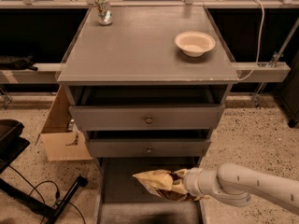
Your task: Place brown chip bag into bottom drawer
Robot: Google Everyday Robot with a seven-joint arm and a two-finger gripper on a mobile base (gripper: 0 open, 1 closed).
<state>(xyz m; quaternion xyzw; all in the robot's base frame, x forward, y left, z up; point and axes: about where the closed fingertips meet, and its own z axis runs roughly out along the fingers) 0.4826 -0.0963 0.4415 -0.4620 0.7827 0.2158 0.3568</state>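
My gripper is going to let go of the brown chip bag, now held low over the drawer, on the bottom drawer's grey bottom (pixel 169 190), by the side nearest my arm.
The brown chip bag (pixel 159 183) is a crinkled pale yellow and dark brown foil bag. It is held low over the open bottom drawer (pixel 119 183), just above the drawer's grey floor at its right side. My gripper (pixel 184 186) is shut on the bag's right end, and my white arm (pixel 247 188) reaches in from the lower right. Most of the fingers are hidden by the bag and the wrist.
Two knob-fronted drawers (pixel 148 119) sit above the bottom one, both slightly ajar. On the cabinet top stand a white bowl (pixel 195 43) and a small patterned can (pixel 103 9). A cardboard box (pixel 60 134) and a black stand with cables (pixel 28 190) are on the floor at left.
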